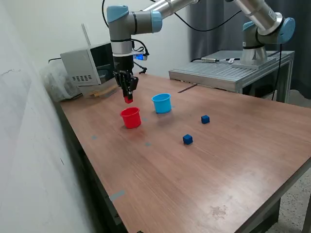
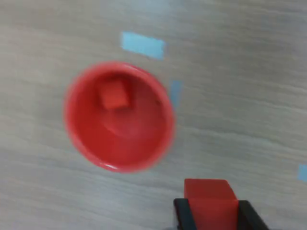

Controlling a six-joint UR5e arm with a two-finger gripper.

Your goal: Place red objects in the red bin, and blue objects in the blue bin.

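Observation:
My gripper will open to release the red cube it is holding, now still off to one side of the red cup, inside the red cup (image 1: 131, 121) (image 2: 131, 123), next to the other red cube.
The red cup (image 1: 130, 117) stands on the wooden table, with the light blue cup (image 1: 162, 103) next to it on the exterior view's right. My gripper (image 1: 128, 96) hangs a little above the red cup's far side, shut on a red cube (image 1: 128, 99). In the wrist view the held red cube (image 2: 209, 200) sits between the black fingers, beside the red cup (image 2: 86, 139), which has another red cube (image 2: 114, 97) lying inside it. Two dark blue cubes (image 1: 205, 119) (image 1: 187, 139) lie on the table, on the exterior view's right of the cups.
A grey box-shaped device (image 1: 87, 65) stands at the table's far corner. My own arm's base (image 1: 255, 46) and a metal platform (image 1: 228, 73) are at the back right. Small blue tape marks (image 2: 142, 45) are stuck on the table (image 1: 194, 174).

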